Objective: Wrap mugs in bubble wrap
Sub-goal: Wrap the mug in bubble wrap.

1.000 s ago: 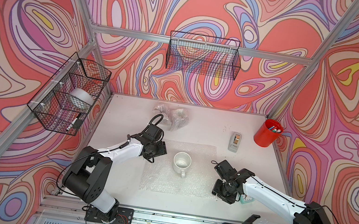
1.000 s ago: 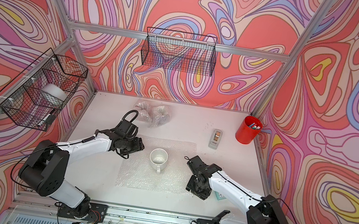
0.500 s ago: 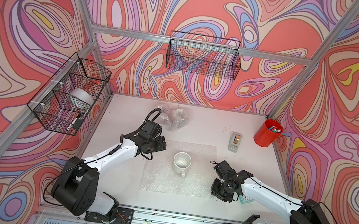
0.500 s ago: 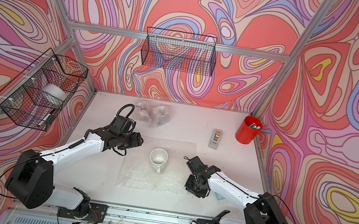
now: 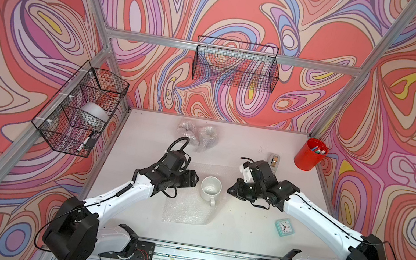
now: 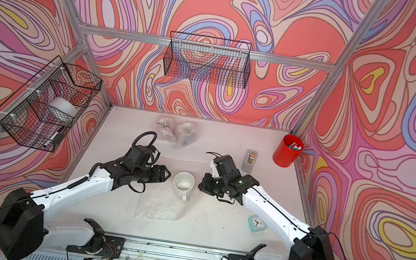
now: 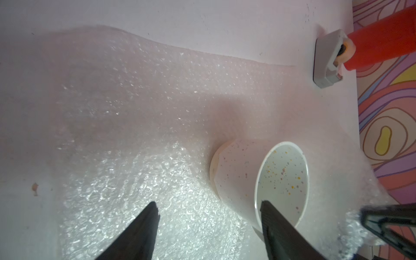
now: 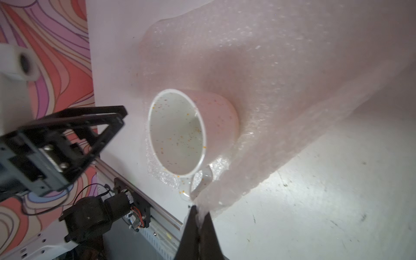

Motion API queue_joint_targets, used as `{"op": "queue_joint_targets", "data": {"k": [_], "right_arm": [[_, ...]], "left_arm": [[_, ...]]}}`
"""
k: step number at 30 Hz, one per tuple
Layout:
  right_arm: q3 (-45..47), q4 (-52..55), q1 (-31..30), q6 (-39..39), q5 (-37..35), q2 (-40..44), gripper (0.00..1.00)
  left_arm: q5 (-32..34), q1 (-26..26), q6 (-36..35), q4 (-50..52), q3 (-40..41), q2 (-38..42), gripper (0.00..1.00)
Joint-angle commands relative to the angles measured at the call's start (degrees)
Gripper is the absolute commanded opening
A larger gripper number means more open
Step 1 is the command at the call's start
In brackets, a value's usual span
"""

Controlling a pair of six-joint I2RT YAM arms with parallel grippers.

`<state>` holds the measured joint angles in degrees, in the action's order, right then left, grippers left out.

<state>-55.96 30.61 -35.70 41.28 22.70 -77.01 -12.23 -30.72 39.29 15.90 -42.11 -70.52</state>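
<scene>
My right gripper is to let go of the bubble wrap's raised edge over the white speckled mug's opening (image 5: 213,186) (image 8: 178,133).
A white speckled mug (image 5: 211,187) (image 6: 183,183) stands upright on a flat sheet of bubble wrap (image 5: 185,210) (image 6: 157,207), handle toward the table's front. My left gripper (image 5: 195,180) (image 6: 167,175) hovers open just left of the mug. In its wrist view the left gripper (image 7: 209,203) is over the wrap (image 7: 135,135), one finger in front of the mug's (image 7: 238,171) rim. My right gripper (image 5: 231,191) (image 6: 202,186) is shut on the wrap's right edge. In the right wrist view the right gripper (image 8: 200,210) holds the wrap (image 8: 292,90) raised beside the mug (image 8: 177,135).
Two crumpled bubble-wrap bundles (image 5: 197,134) (image 6: 175,131) lie at the back. A red pen cup (image 5: 310,154) and a tape dispenser (image 5: 274,161) stand at the back right. A small teal clock (image 5: 284,227) lies under the right arm. Wire baskets (image 5: 235,64) (image 5: 80,110) hang on the walls.
My right gripper has shut on the wrap's right edge and lifted it up toward the mug. My left gripper has risen a little at the mug's left side.
</scene>
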Motion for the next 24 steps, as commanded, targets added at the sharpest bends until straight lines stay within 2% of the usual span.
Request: {"op": "queue_joint_targets", "data": {"k": [1, 7, 11, 15, 24], "right_arm": [[-3.8, -2.0, 0.1, -4.8, 8.2, -6.3, 0.0], [-10.5, -1.4, 0.1, -3.5, 8.9, -15.3, 0.0], [-11.7, -1.4, 0.1, -2.4, 9.4, -18.6, 0.0], [-11.8, -1.8, 0.1, -0.7, 9.5, -21.0, 0.0], [-11.2, -3.9, 0.1, 1.6, 9.4, -23.7, 0.0]], "left_arm": [[0.2, -1.9, 1.4, -5.7, 2.6, 3.0, 0.75], [-1.1, -3.2, 2.5, -9.2, 6.6, 6.1, 0.74], [-2.0, -3.6, 2.7, -10.8, 7.5, 7.3, 0.75], [-3.7, -4.5, 2.3, -12.9, 7.4, 5.1, 0.77], [-3.1, -7.0, 2.5, -15.5, 6.1, -1.1, 0.78]]}}
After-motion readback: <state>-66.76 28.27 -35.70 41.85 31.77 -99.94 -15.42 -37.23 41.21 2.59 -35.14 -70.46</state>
